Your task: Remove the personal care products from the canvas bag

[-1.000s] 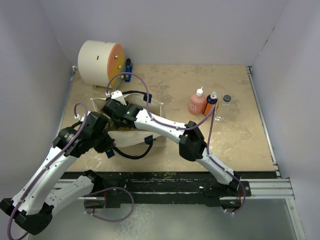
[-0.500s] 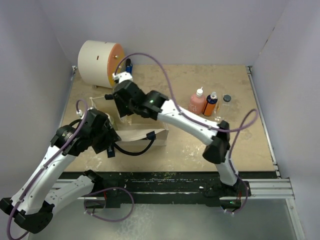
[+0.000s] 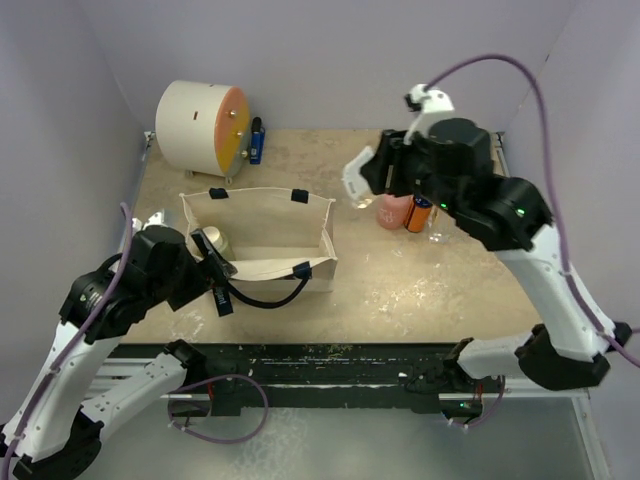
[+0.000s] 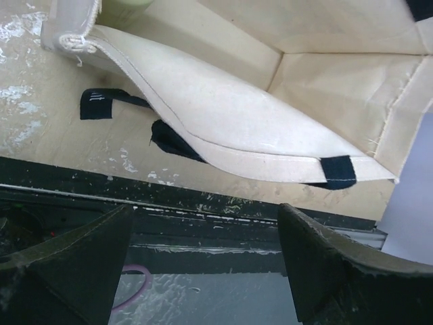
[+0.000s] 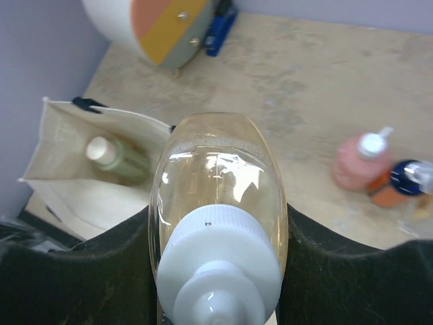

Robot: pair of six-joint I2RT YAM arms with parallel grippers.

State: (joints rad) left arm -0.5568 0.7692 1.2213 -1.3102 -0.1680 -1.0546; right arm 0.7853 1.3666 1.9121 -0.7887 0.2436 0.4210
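Next, my right gripper lets go of the yellowish white-capped bottle next to the clear bottle, across from the orange bottle (image 3: pixel 464 244).
The canvas bag (image 3: pixel 262 215) lies open on the table's left half, and the olive-green jar (image 3: pixel 212 240) rests inside it near its left end. My left gripper (image 3: pixel 216 274) hovers open by the bag's near left corner, nothing between its fingers (image 4: pixel 338 264), and the bag's rim (image 4: pixel 223 128) lies just ahead of it. My right gripper (image 3: pixel 362 185) hangs high above the table's middle, shut on the yellowish white-capped bottle (image 5: pixel 216 196). The pink bottle (image 3: pixel 392 213) and the orange bottle (image 3: pixel 418 214) stand on the table below it. The clear bottle is partly hidden behind the right arm.
A big white drum with an orange face (image 3: pixel 200 125) stands at the back left, with a small blue item (image 3: pixel 257 140) beside it. The bag's dark strap (image 3: pixel 265 297) loops onto the table at its near side. Grey walls close in the table.
My right arm has risen out of the bag and swung right with the yellowish bottle. My left gripper has opened, let go of the bag's rim and drawn back.
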